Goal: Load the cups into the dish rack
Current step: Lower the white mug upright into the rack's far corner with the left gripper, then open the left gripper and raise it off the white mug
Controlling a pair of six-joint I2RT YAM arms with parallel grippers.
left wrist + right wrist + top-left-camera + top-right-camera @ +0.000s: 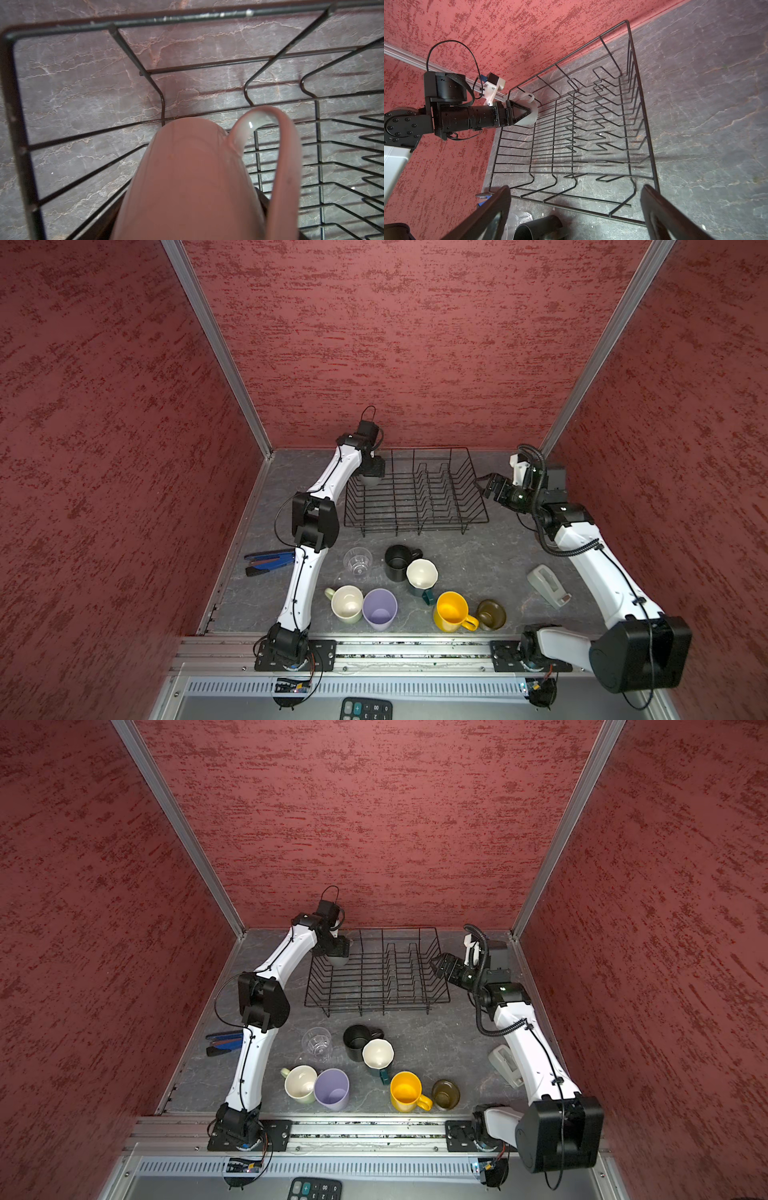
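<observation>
The teal mug is beside the black mug. Next, my right gripper goes to it and closes on the teal mug's rim (432, 565) that faces the dish rack.
My left gripper (371, 473) (337, 955) is shut on a grey mug (371, 480) (187, 176) (532, 112). It hangs just above the far left corner of the black wire dish rack (415, 525) (374, 1006) (641, 108). My right gripper (484, 485) (577, 207) stands open and empty beside the rack's right side. Several cups stand on the table in front of the rack: clear glass (357, 562), black mug (398, 563) (537, 228), teal mug (422, 576), pale-green mug (347, 603), lilac tumbler (379, 608), yellow mug (452, 611), brown mug (491, 614).
A grey tape dispenser (546, 585) lies near the right arm. A blue and black hand tool (270, 562) lies at the left table edge behind the left arm. Red walls close in three sides. A calculator (365, 709) sits below the front rail.
</observation>
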